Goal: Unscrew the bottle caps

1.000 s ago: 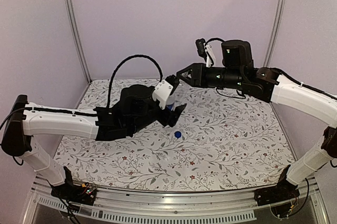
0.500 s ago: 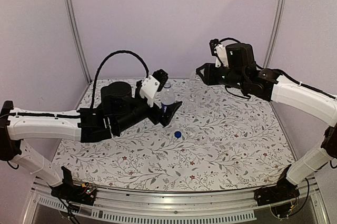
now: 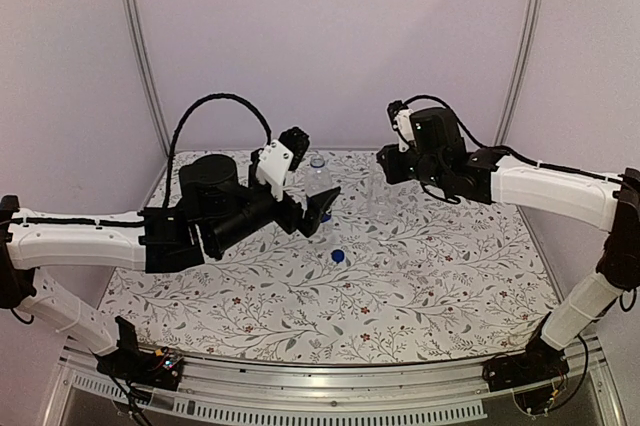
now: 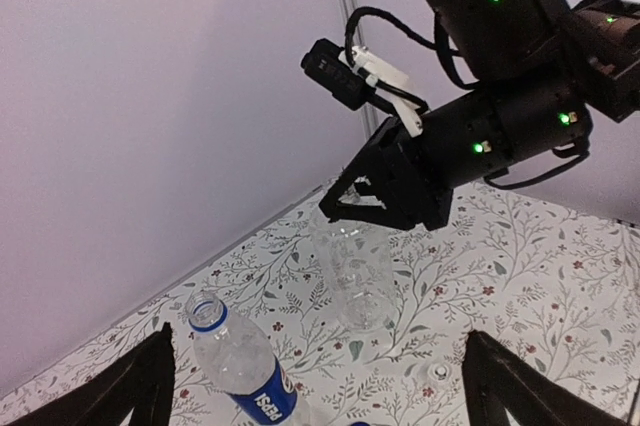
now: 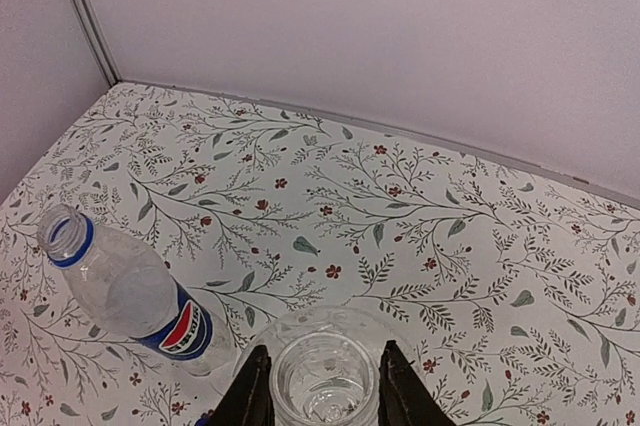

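Observation:
Next, my right gripper lets go of the clear bottle, upright on the floral table [image 3: 382,234] [image 5: 337,402] next to the labelled bottle.
The labelled bottle [image 3: 318,184] stands upright and uncapped, also seen in the left wrist view [image 4: 245,371] and the right wrist view [image 5: 130,296]. My left gripper [image 3: 312,211] is wide open just short of it [image 4: 318,336], touching nothing. The clear bottle [image 4: 355,276] hangs from my right gripper right of it, faint from above [image 3: 378,196]. My right gripper [image 3: 385,164] is over its top [image 4: 365,208], fingers close against both sides of the open neck [image 5: 325,348]. The blue cap [image 3: 338,256] lies on the table in front. A pale cap [image 4: 438,374] lies near the clear bottle.
The floral table [image 3: 450,276] ends at the purple back wall just behind the bottles. Metal uprights [image 3: 140,46] [image 3: 525,36] stand at the back corners. The left arm's black cable loop [image 3: 215,106] arches above its wrist.
My left gripper has drawn back to the left, leaving the labelled bottle standing free. My right gripper has moved right, away from it, then lower, carrying the clear bottle.

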